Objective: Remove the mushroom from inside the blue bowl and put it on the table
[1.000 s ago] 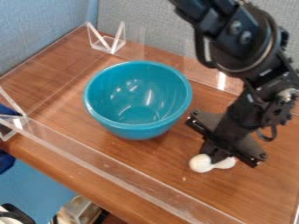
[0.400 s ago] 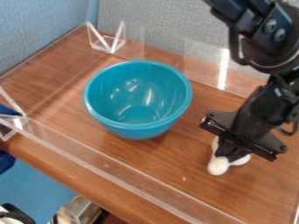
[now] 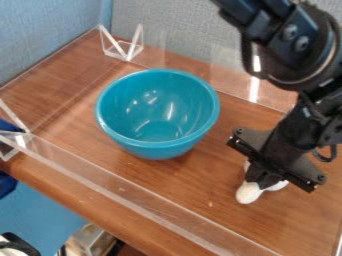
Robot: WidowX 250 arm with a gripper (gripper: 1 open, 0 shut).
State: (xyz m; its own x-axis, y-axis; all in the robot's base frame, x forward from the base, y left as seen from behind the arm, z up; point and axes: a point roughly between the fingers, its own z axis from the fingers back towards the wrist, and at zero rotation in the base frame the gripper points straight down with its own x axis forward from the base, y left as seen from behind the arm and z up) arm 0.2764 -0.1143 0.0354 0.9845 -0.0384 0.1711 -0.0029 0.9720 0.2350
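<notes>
My gripper should set the mushroom free on the bare wood (image 3: 221,188) between the blue bowl and the front clear side.
The mushroom (image 3: 250,194) shows as a small cream-white lump at the tips of my gripper (image 3: 258,186), low on the table (image 3: 160,185) at the front right. The black fingers are shut on it and hide its cap. I cannot tell whether it touches the wood or hangs just above it. The blue bowl (image 3: 158,115) stands upright and empty at the middle of the table, well to the left of the gripper and apart from it.
Low clear acrylic walls edge the table, one along the front (image 3: 94,170) and one at the back right (image 3: 247,85). A clear triangular stand (image 3: 123,45) sits at the back left corner. The bulky black arm (image 3: 287,50) hangs over the right side.
The gripper with the mushroom has edged slightly to the right near the table surface. The arm above it has shifted. The bowl has not moved.
</notes>
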